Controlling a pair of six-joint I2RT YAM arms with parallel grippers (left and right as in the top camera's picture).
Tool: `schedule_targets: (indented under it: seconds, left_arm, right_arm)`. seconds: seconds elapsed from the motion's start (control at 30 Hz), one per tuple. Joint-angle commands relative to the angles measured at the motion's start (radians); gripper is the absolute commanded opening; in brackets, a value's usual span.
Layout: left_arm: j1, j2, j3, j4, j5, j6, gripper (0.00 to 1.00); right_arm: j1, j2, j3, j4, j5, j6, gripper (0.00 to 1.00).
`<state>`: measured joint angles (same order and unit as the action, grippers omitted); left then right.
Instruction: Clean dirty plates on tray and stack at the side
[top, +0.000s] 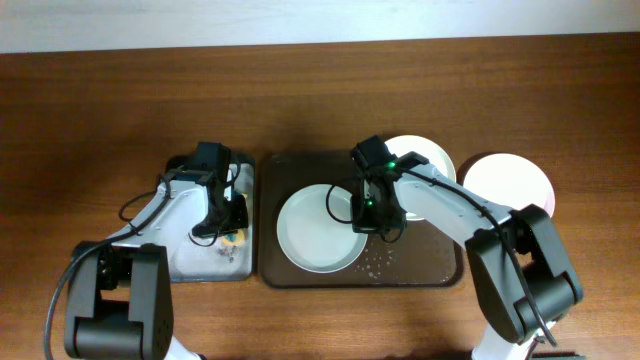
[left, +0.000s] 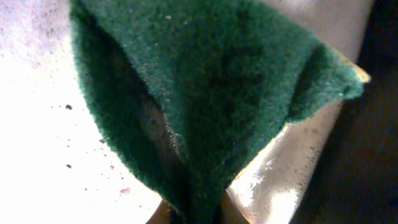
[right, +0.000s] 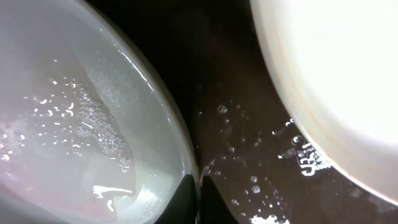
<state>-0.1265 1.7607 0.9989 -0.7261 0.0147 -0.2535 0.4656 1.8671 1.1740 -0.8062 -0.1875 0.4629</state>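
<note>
Next, my right gripper puts the pale mint-green plate down and lets go of it on top of the white plate lying on the table (top: 506, 194).
The pale mint-green plate (top: 318, 228) lies on the left half of the dark brown tray (top: 410, 275); it is wet, with no red smears showing. My right gripper (top: 368, 222) is shut on its right rim, and the right wrist view shows the fingers (right: 199, 190) pinching the plate's edge (right: 74, 124). A white plate (top: 430, 158) sits at the tray's back right, partly under my right arm, and also shows in the right wrist view (right: 336, 74). Another white plate (top: 510, 182) lies on the table right of the tray. My left gripper (top: 222, 225) is shut on a green sponge (left: 211, 93).
The smaller grey sponge tray (top: 190, 262) sits left of the brown tray, under my left gripper; its speckled wet surface (left: 37, 124) shows in the left wrist view. Water drops dot the brown tray (right: 249, 149) between the two plates.
</note>
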Motion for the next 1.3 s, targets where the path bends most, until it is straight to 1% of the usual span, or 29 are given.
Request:
schedule_targets:
  seconds: [0.0,0.03,0.07,0.1,0.13,0.17,0.27,0.37,0.43,0.5,0.57,0.63,0.67,0.73,0.83,0.9,0.93,0.97,1.0,1.07,1.13,1.17,1.23,1.27]
  left_arm:
    - [0.005,0.012,0.006,-0.013,-0.003,0.002,0.00]
    - [0.005,0.012,0.006,-0.014,-0.003,0.002,0.21]
    - [0.005,0.012,0.006,-0.014,-0.003,0.002,0.55]
    - [0.005,0.012,0.006,-0.013,-0.003,0.002,0.69]
    - [0.005,0.012,0.006,-0.013,-0.003,0.002,0.77]
    - [0.005,0.012,0.006,-0.012,-0.003,0.002,0.79]
    - [0.005,0.012,0.006,-0.012,-0.003,0.002,0.81]
    - [0.005,0.012,0.006,-0.012,-0.003,0.002,0.82]
    - [0.005,0.012,0.006,-0.012,-0.003,0.002,0.82]
    - [0.005,0.012,0.006,-0.011,-0.003,0.002,0.82]
    - [0.005,0.012,0.006,-0.011,-0.003,0.002,0.82]
    - [0.005,0.012,0.006,-0.009,-0.003,0.002,0.82]
    - [0.005,0.012,0.006,-0.009,-0.003,0.002,0.86]
    - [0.005,0.012,0.006,-0.008,-0.003,0.002,0.86]
    - [0.005,0.012,0.006,-0.008,-0.003,0.002,0.86]
    - [0.005,0.012,0.006,-0.008,-0.003,0.002,0.86]
    - [0.005,0.012,0.006,-0.008,-0.003,0.002,0.86]
    - [0.005,0.012,0.006,-0.008,-0.003,0.002,0.87]
    - [0.005,0.012,0.006,-0.008,-0.003,0.002,0.90]
    - [0.005,0.012,0.006,-0.008,-0.003,0.002,0.90]
    - [0.005,0.012,0.006,-0.008,-0.003,0.002,0.90]
    - [0.005,0.012,0.006,-0.008,-0.003,0.002,0.90]
    - [0.005,0.012,0.006,-0.008,-0.003,0.002,0.90]
    - [0.005,0.012,0.006,-0.008,-0.003,0.002,0.90]
  right_arm:
    - [0.000,-0.144,0.001,-0.016,0.130,-0.045,0.04]
    - [0.000,-0.180,0.001,-0.026,0.179,-0.068,0.04]
    - [0.000,-0.209,0.001,-0.041,0.237,-0.073,0.04]
    - [0.000,-0.247,0.001,-0.067,0.329,-0.074,0.04]
    - [0.003,-0.288,0.001,-0.086,0.402,-0.093,0.04]
    - [0.025,-0.340,0.001,-0.099,0.511,-0.093,0.04]
    - [0.103,-0.393,0.001,-0.100,0.694,-0.092,0.04]
    - [0.218,-0.397,0.001,-0.099,0.892,-0.092,0.04]
    - [0.320,-0.397,0.001,-0.098,1.088,-0.092,0.04]
    - [0.403,-0.397,0.001,-0.088,1.238,-0.092,0.04]
    - [0.474,-0.397,0.001,-0.079,1.341,-0.092,0.04]
    - [0.512,-0.397,0.001,-0.065,1.402,-0.089,0.04]
    - [0.523,-0.397,0.001,-0.061,1.418,-0.089,0.04]
    - [0.523,-0.397,0.001,-0.050,1.431,-0.088,0.04]
    - [0.509,-0.397,0.001,-0.046,1.400,0.000,0.04]
    - [0.447,-0.397,0.001,-0.047,1.263,0.050,0.04]
    - [0.400,-0.397,0.001,-0.047,1.188,0.074,0.04]
    - [0.323,-0.397,0.001,-0.047,1.093,0.105,0.04]
    - [0.234,-0.397,0.001,-0.046,0.998,0.124,0.04]
    - [0.052,-0.397,0.001,-0.046,0.815,0.139,0.04]
    - [-0.209,-0.397,0.000,-0.051,0.577,0.140,0.04]
    - [-0.332,-0.394,0.000,-0.059,0.489,0.139,0.04]
    - [-0.574,-0.382,0.000,-0.100,0.385,0.137,0.04]
    - [-0.634,-0.375,0.000,-0.112,0.377,0.137,0.04]
